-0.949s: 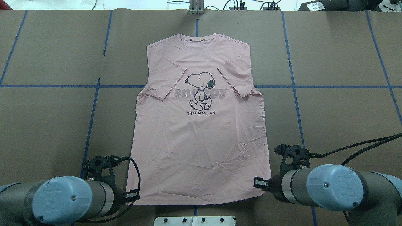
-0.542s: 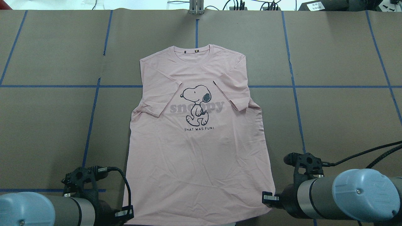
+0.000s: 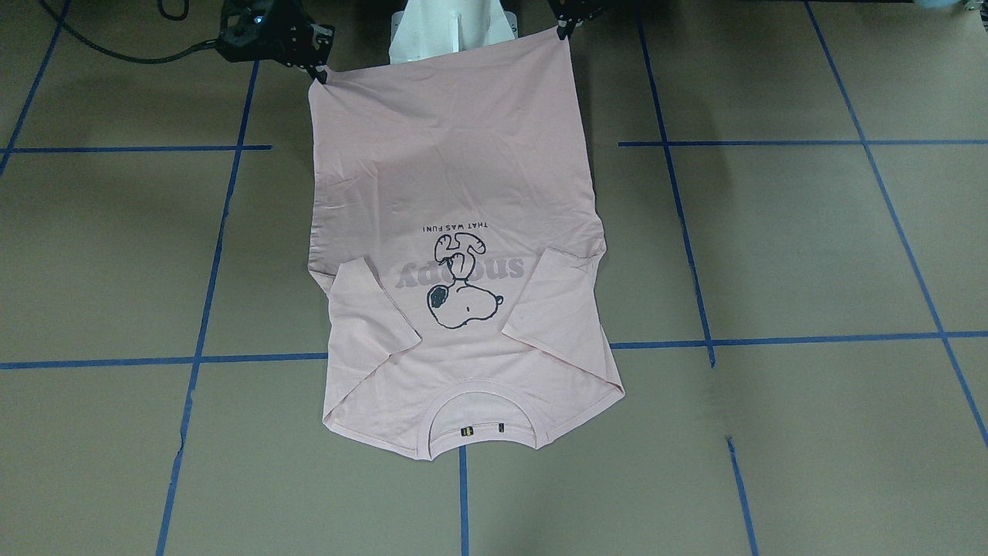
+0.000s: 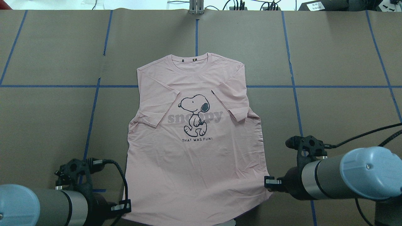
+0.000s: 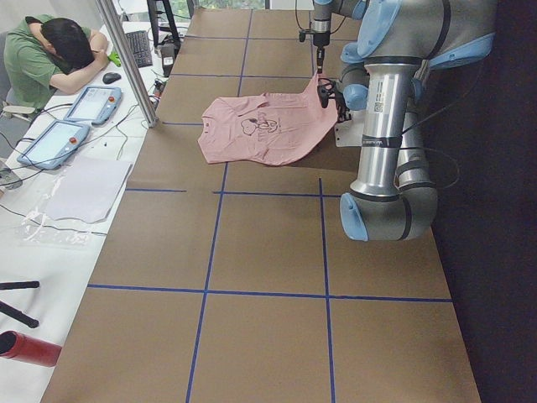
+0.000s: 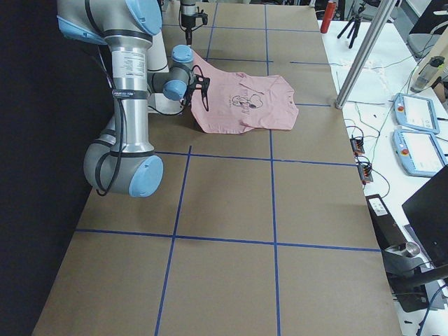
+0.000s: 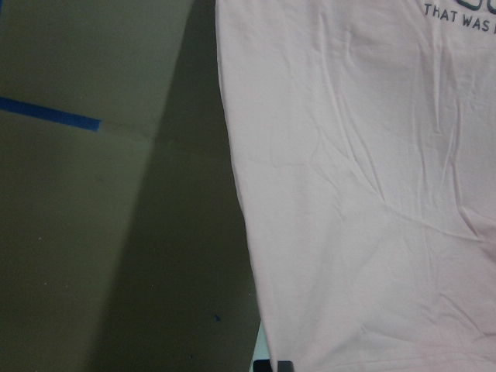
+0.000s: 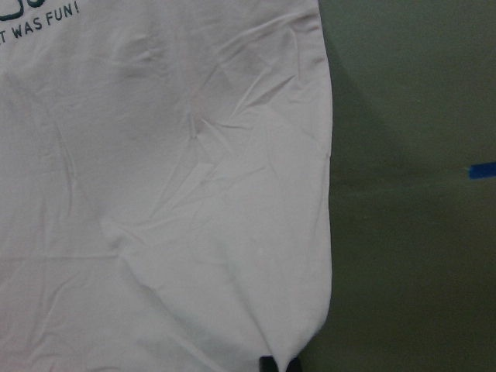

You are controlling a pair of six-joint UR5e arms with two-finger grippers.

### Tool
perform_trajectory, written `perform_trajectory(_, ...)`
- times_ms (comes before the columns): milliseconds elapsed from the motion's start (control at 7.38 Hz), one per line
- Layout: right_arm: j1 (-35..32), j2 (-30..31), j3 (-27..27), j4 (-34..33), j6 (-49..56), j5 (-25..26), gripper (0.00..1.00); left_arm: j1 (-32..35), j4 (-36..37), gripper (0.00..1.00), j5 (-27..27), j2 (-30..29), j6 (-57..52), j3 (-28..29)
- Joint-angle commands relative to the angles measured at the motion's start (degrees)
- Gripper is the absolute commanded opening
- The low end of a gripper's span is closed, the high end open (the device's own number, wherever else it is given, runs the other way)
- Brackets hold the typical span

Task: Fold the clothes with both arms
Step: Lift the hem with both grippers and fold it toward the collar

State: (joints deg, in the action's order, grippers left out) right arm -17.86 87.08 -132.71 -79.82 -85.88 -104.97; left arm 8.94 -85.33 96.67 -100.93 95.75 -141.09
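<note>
The robot's right gripper needs to release the hem corner on the T-shirt's outer shoulder corner (image 3: 324,422), straight ahead along the same side of the T-shirt.
The clothes are one pale pink T-shirt (image 4: 194,157) lying print side up on the brown table (image 4: 339,113), collar at the far end and both sleeves folded inward. My left gripper (image 4: 124,205) is shut on the near left hem corner. My right gripper (image 4: 270,183) is shut on the near right hem corner. In the front-facing view the hem stretches taut between the left gripper (image 3: 567,27) and the right gripper (image 3: 316,73). Each wrist view shows the shirt (image 7: 372,194) (image 8: 163,194) reaching to a dark fingertip at the bottom edge.
The white pedestal (image 3: 451,31) stands under the stretched hem. Blue tape lines (image 4: 91,122) grid the table. A metal post (image 5: 126,59) rises at the far edge. Beyond it a person in green (image 5: 38,54) leans on a desk with tablets (image 5: 92,101).
Both grippers have kept their hold on the hem corners and drawn the shirt toward the robot. Its collar now lies farther from the table's far edge.
</note>
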Motion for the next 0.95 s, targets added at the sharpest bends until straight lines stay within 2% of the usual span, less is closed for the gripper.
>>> perform_trajectory(0,-10.7,-7.9,9.6,0.1,15.6,-0.1,0.0,11.3,0.0,0.0,0.3,-3.2,-9.9,3.3)
perform_trajectory(271,-19.0,-15.5,18.8,0.5,23.3,0.2,0.0,21.9,-1.0,0.0,2.7,-10.8,-17.0,17.3)
perform_trajectory(407,-21.1,-20.2,24.0,0.5,26.5,0.4,0.0,24.5,-4.0,0.0,2.7,-12.7,-18.7,22.7)
perform_trajectory(542,-22.5,-25.9,31.4,1.2,26.9,0.5,0.0,28.2,-10.9,0.0,3.5,-12.8,-20.5,27.8)
perform_trajectory(813,-26.4,-31.1,46.3,13.1,29.8,0.0,0.0,33.2,-22.4,0.0,5.0,-15.2,-23.7,41.4)
